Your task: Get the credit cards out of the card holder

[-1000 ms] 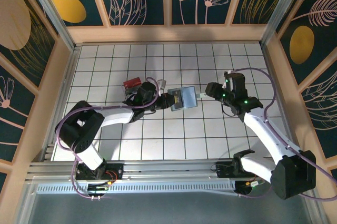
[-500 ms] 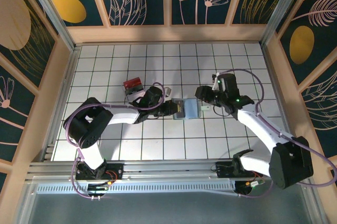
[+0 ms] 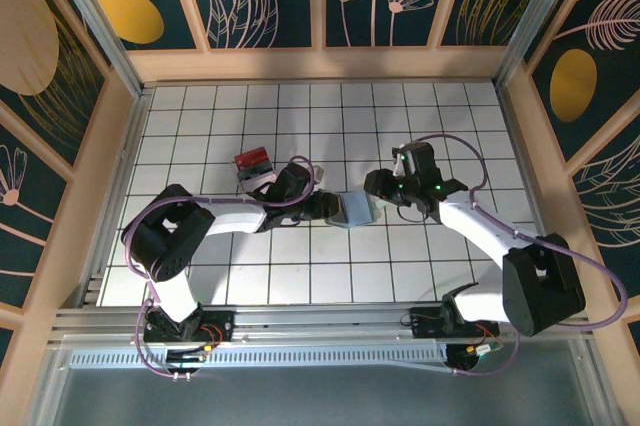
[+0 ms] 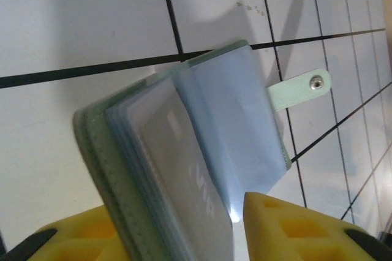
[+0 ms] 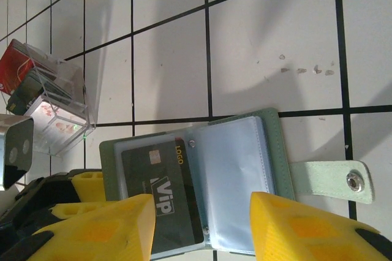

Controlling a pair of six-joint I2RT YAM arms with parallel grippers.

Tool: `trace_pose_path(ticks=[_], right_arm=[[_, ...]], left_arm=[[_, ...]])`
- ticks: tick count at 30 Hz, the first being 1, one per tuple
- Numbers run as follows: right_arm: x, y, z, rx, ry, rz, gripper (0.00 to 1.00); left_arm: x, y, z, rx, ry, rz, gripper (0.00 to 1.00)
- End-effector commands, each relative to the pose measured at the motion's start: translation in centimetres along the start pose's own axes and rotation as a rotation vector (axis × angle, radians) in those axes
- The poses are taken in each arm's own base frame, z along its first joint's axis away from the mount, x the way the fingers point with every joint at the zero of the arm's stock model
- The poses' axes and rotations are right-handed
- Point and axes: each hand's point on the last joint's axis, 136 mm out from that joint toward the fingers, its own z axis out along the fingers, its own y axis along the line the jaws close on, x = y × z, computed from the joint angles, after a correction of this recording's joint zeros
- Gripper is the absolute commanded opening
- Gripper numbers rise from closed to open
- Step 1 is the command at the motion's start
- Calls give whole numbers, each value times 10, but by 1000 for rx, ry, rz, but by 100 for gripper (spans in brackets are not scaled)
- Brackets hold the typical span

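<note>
I am letting go of the cover and sleeve stack with my left gripper, so I need to let them lie flat and then take the clear sleeve's outer edge (image 5: pixel 120 164).
The pale green card holder (image 5: pixel 269 126) lies spread open on the white tiles, its snap strap (image 5: pixel 334 181) pointing right. A dark credit card (image 5: pixel 162 196) printed "ViP" sits in the left clear sleeve, and the right sleeve looks empty. My right gripper (image 5: pixel 202 203) hovers over the holder, open, with one finger on each side of the pages. In the left wrist view the holder (image 4: pixel 233 114) has its thick left stack of sleeves between my left gripper's (image 4: pixel 177 230) yellow fingers. A slim gap shows at the right finger (image 4: pixel 288 224). From above, the holder (image 3: pixel 354 210) lies between both grippers.
A clear box with red-and-white contents (image 5: pixel 43 108) stands on the tiles to the left, behind my left arm (image 3: pixel 215 218) in the top view (image 3: pixel 252 161). Wooden walls (image 3: pixel 320 64) ring the tiled floor. Open tiles stretch behind and in front of the holder.
The holder came down from a raised, tilted hold onto the tiles. My left jaws have parted from a tight grip. The right gripper slid left over the holder.
</note>
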Motion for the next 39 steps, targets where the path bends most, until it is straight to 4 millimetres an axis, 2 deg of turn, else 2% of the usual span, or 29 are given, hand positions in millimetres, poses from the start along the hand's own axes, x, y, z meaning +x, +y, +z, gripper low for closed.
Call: trace_pose_path(ticks=[1, 5, 10, 14, 17, 21, 30, 37, 39], right_arm=[[3, 3, 3, -14, 3, -3, 45], [3, 5, 2, -19, 3, -10, 44], [4, 7, 3, -22, 6, -15, 43], [6, 8, 6, -27, 19, -15, 42], [9, 13, 10, -43, 32, -17, 41], [13, 17, 16, -59, 51, -13, 39], [30, 33, 29, -126, 120, -17, 33], [44, 37, 42, -169, 189, 10, 29], [47, 36, 46, -169, 207, 16, 28]], left_arm=[[-6, 3, -5, -49, -20, 18, 52], [-16, 12, -14, -140, -55, 46, 63], [-35, 19, -41, -261, -150, 58, 67], [-45, 25, -60, -324, -218, 61, 59], [-45, 23, -65, -303, -244, 60, 52], [-38, 17, -57, -249, -222, 56, 46], [-13, 13, -25, -202, -135, 66, 40], [-15, 23, -18, -255, -132, 72, 34], [-10, 34, -11, -286, -110, 66, 31]])
